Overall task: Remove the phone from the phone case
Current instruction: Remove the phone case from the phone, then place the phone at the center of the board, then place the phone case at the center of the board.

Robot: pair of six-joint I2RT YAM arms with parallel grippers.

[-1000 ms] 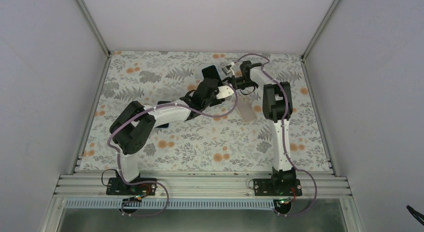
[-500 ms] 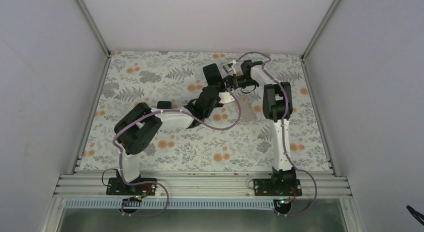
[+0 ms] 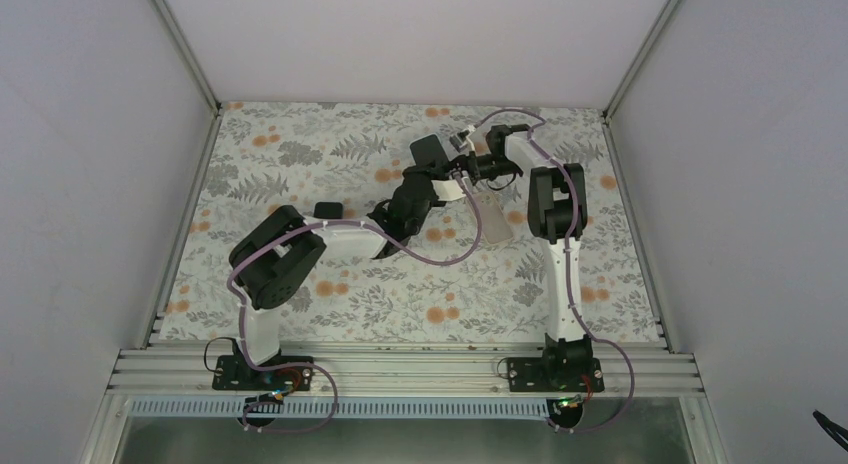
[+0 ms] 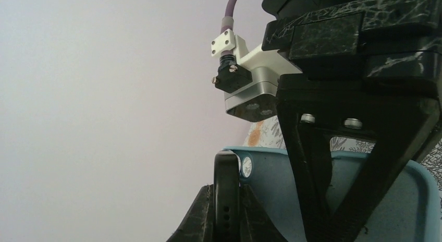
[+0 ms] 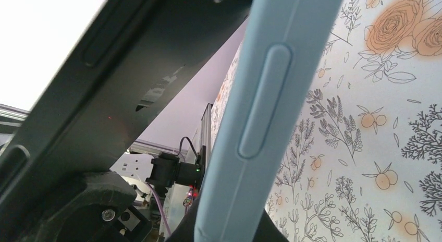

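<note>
Next, my left gripper releases the black phone, now held edge-on beside the case, on the mat (image 3: 388, 235), setting it in the space that lies between the other black phone and the beige case.
The black phone (image 4: 227, 200) stands edge-on between the fingers of my left gripper (image 4: 227, 224), which is shut on it. Right behind it is the light blue phone case (image 4: 271, 195), its camera hole beside the phone's top corner. My right gripper (image 5: 234, 229) is shut on the case's edge (image 5: 266, 111), and the phone (image 5: 130, 80) slants away from the case at an angle. From above, the phone (image 3: 428, 152) sticks up from the left gripper (image 3: 430, 174), close to the right gripper (image 3: 468, 169). Another phone case (image 3: 490, 219), a beige one, lies flat on the mat.
The floral mat (image 3: 330, 274) covers the table inside white walls. Another black phone (image 3: 324, 209) lies on the mat, partly hidden by the left arm. Both arms meet at the far middle, wrists nearly touching.
My left gripper has shut on the phone. The left arm drew back, then pushed forward toward the right gripper, and the phone shifted right. The right gripper kept its hold on the case.
</note>
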